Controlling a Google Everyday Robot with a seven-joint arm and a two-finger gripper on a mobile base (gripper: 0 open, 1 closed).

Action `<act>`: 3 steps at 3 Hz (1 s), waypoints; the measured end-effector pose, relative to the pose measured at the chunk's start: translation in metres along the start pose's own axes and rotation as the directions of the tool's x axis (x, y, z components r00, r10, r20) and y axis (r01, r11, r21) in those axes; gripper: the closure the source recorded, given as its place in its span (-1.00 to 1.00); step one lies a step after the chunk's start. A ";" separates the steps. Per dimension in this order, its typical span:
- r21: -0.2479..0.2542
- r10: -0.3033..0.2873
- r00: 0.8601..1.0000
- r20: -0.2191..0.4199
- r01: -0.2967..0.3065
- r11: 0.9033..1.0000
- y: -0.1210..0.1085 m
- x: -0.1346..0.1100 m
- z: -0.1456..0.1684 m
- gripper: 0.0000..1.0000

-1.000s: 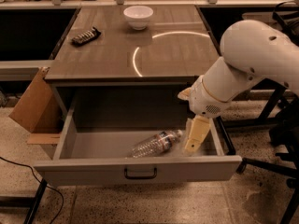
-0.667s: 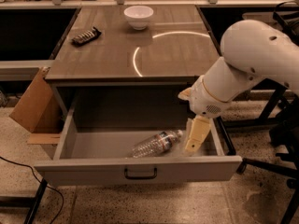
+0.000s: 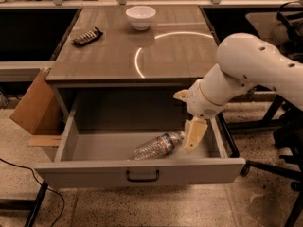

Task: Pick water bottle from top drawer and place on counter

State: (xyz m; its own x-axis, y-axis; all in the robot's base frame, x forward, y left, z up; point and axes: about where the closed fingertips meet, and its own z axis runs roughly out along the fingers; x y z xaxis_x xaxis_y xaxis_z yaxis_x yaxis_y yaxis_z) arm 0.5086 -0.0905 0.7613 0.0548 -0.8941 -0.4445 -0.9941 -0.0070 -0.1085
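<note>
The robot's gripper needs to next move to the water bottle's body (image 3: 164, 144), between its middle and its cap end, and close there.
The water bottle (image 3: 158, 147) lies on its side on the floor of the open top drawer (image 3: 140, 171), right of the middle, with its cap end pointing right. My gripper (image 3: 194, 135) hangs down into the drawer from the white arm (image 3: 246, 70), just right of the bottle's cap end and close to it. The bottle rests on the drawer floor. The counter (image 3: 109, 51) is the wood-grain top above the drawer, with a bright curved light reflection (image 3: 142, 56).
A white bowl (image 3: 141, 17) stands at the back of the counter. A dark flat object (image 3: 87, 36) lies at its left side. A cardboard box (image 3: 33, 103) leans against the cabinet's left. Chair legs (image 3: 279, 164) stand on the floor at the right.
</note>
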 end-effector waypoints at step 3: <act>0.030 -0.150 0.988 0.029 0.149 0.988 -0.043 0.016 0.057 -1.00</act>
State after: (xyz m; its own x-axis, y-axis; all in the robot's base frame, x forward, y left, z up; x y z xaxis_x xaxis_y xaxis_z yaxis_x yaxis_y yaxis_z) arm 0.5572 -0.0789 0.7088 0.2058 -0.8694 -0.4493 -0.9716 -0.1266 -0.2001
